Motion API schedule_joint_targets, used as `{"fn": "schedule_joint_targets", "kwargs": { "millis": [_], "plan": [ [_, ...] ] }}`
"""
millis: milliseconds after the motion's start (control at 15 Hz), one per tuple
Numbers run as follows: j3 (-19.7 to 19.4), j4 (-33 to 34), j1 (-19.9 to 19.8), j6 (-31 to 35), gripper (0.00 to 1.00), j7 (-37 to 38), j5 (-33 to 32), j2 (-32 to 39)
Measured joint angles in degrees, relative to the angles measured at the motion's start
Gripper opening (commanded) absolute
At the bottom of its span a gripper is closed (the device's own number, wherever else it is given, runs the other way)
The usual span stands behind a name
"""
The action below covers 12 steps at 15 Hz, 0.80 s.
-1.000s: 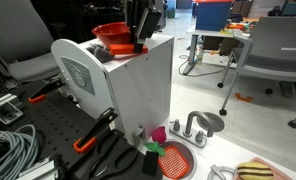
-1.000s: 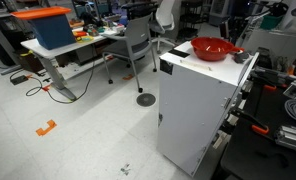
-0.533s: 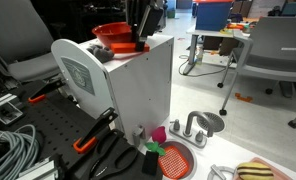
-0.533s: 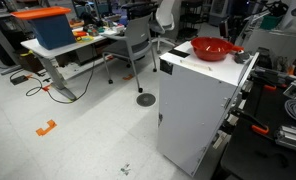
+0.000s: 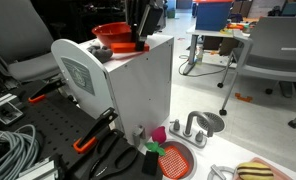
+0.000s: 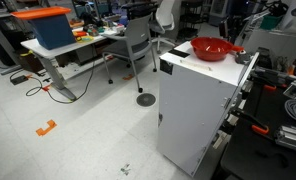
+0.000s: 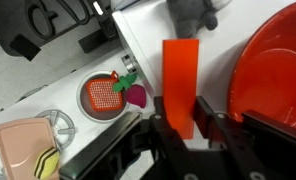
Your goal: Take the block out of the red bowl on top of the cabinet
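Next, I release the orange-red block from my gripper on the white top between the red bowl and the cabinet's edge (image 5: 131,51) (image 7: 177,94).
In the wrist view my gripper (image 7: 184,112) is shut on the orange-red block (image 7: 181,75). It holds the block level over the white cabinet top (image 7: 143,45), just left of the red bowl (image 7: 280,70) and outside its rim. In both exterior views the red bowl (image 5: 112,34) (image 6: 216,47) sits on top of the white cabinet (image 5: 138,90) (image 6: 193,105). My gripper (image 5: 140,28) hangs right beside the bowl near the cabinet's top edge. The block is easy to make out in exterior view 1.
Below the cabinet lie a flat red strainer disc (image 7: 105,96) (image 5: 175,160), a toy vegetable (image 7: 136,95), a metal fixture (image 5: 198,126) and orange-handled pliers (image 5: 94,134). Cables (image 5: 8,150) lie on the black board. Office chairs (image 5: 278,50) (image 6: 138,40) and a table (image 6: 58,45) stand around.
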Motion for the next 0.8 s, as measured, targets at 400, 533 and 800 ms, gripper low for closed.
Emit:
{"fn": "schedule_joint_targets", "kwargs": {
  "millis": [400, 533, 800],
  "plan": [
    [0.24, 0.29, 1.35, 0.26, 0.08, 0.08, -2.22, -0.14],
    [0.35, 0.41, 1.6, 0.29, 0.08, 0.09, -2.43, -0.14],
    [0.38, 0.48, 1.79, 1.06, 0.08, 0.09, -3.24, -0.14]
  ]
}}
